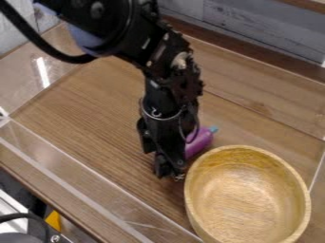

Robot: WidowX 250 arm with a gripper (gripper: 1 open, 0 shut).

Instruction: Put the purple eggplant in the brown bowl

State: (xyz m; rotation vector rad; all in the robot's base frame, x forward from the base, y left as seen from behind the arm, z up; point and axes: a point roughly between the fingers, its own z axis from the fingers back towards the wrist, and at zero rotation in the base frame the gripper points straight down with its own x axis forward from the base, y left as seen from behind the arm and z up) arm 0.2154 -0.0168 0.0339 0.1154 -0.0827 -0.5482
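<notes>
I will open, shift toward the brown bowl and close around the eggplant's middle (191,151), because the purple eggplant sticks out past my gripper's fingers toward that bowl.
The purple eggplant (200,141) lies on the wooden table just left of the brown bowl's rim, mostly hidden behind my gripper; only its right end and small greenish tip show. My black gripper (172,163) points down onto the eggplant's left part, its fingers close together around it, tips near the table. The brown bowl (249,197) is a large light wooden bowl at the lower right, with nothing inside it.
Clear plastic walls (76,180) enclose the table along the front and left. A pale wall stands at the back. Bare wood stretches to the left and behind the arm.
</notes>
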